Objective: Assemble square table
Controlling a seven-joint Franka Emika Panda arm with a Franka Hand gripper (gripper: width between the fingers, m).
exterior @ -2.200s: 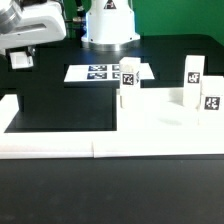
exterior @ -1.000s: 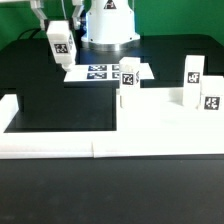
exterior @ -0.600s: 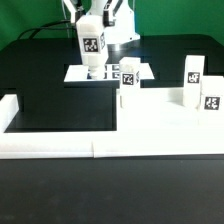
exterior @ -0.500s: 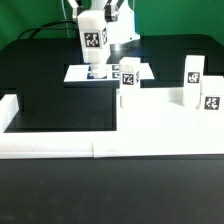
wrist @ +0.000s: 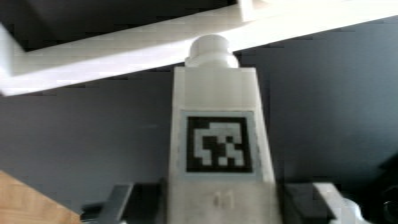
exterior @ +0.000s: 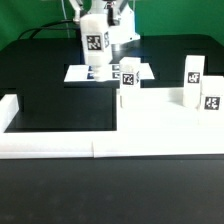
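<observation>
I should release the white table leg from my gripper on the plate's bare near corner (exterior: 134, 120), in front of the leg that is standing beside the marker board.
My gripper (exterior: 92, 20) is shut on a white table leg (exterior: 93, 44) and holds it upright, tag facing the exterior camera, just above the marker board (exterior: 78, 73). In the wrist view the leg (wrist: 219, 120) fills the middle between my gripper's (wrist: 222, 205) two fingers (wrist: 132, 205), which press its sides. The square table's white plate (exterior: 165, 122) lies at the exterior view's right. One leg (exterior: 128, 80) stands at its far-left corner, and two more legs (exterior: 193, 69) (exterior: 211, 100) stand towards its right side.
White border rails run along the front (exterior: 60, 147) and the exterior view's left (exterior: 9, 108) of the black table. The robot's white base (exterior: 112, 25) stands behind the marker board. A pale surface (wrist: 107, 55) lies beyond the leg's tip in the wrist view.
The gripper has carried the leg from the back left towards the exterior view's right, over the marker board. In the last half second it has barely moved.
</observation>
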